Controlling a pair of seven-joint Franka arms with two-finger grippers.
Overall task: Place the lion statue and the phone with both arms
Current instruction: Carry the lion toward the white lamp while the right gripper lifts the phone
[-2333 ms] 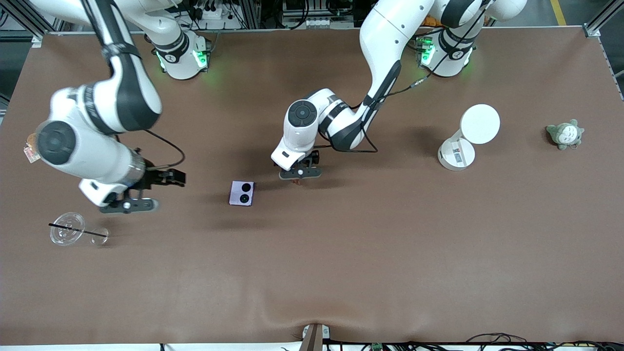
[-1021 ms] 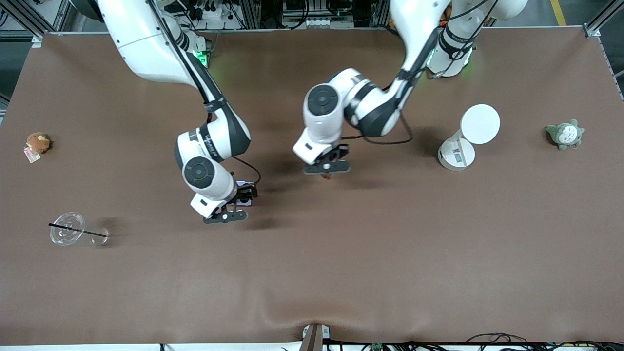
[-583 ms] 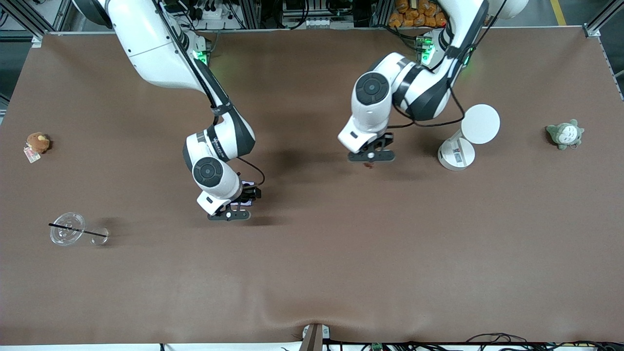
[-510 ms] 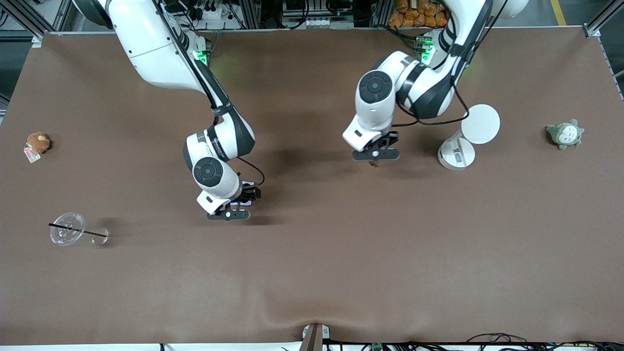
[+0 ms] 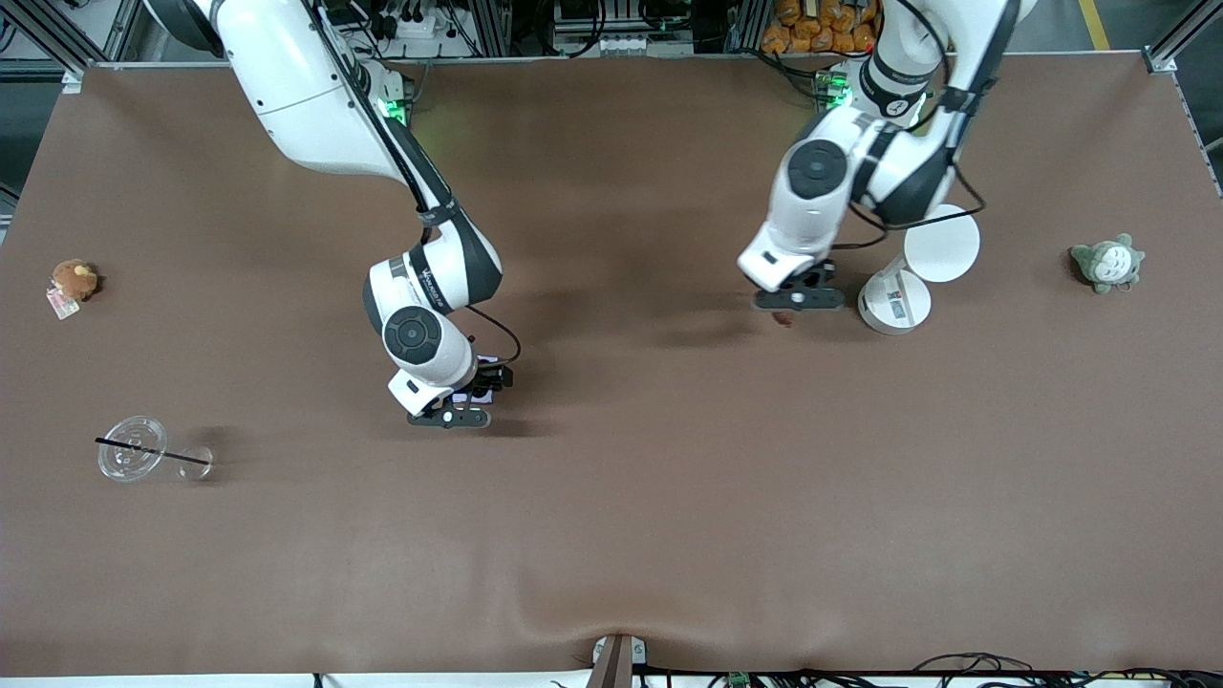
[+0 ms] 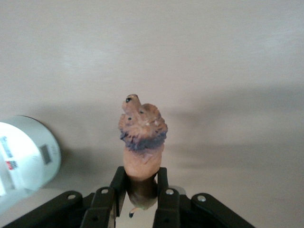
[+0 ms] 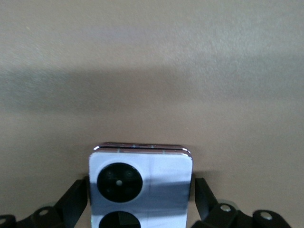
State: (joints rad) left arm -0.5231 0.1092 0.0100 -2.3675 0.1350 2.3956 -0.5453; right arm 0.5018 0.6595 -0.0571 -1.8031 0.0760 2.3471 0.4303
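Observation:
Next, I bring the lion statue, now held level above the table, to rest with my left gripper and let go of it on the table [image 5: 826, 328] [image 6: 110, 146], beside the base of the white round device.
The lion statue [image 6: 141, 137], a small reddish-brown figurine, is held level in my left gripper [image 6: 141, 190], which is shut on its body. In the front view the left gripper [image 5: 785, 313] holds it [image 5: 783, 321] just above the table, beside a white round device. The pale lavender phone [image 7: 142, 175] lies flat on the table with its black camera circles up. My right gripper [image 7: 141, 190] is down around it, one finger against each side. In the front view the right hand [image 5: 468, 394] covers most of the phone [image 5: 482, 363] at mid-table.
A white round device with a disc top [image 5: 941, 244] stands by the left gripper and also shows in the left wrist view [image 6: 23, 152]. A grey-green plush [image 5: 1106, 263] sits at the left arm's end. A brown plush [image 5: 72, 279] and a clear cup with a straw [image 5: 131, 447] lie at the right arm's end.
The left arm carried the lion statue from mid-table toward its own end, up to the white device. The right arm swung in from its end and came down on the phone.

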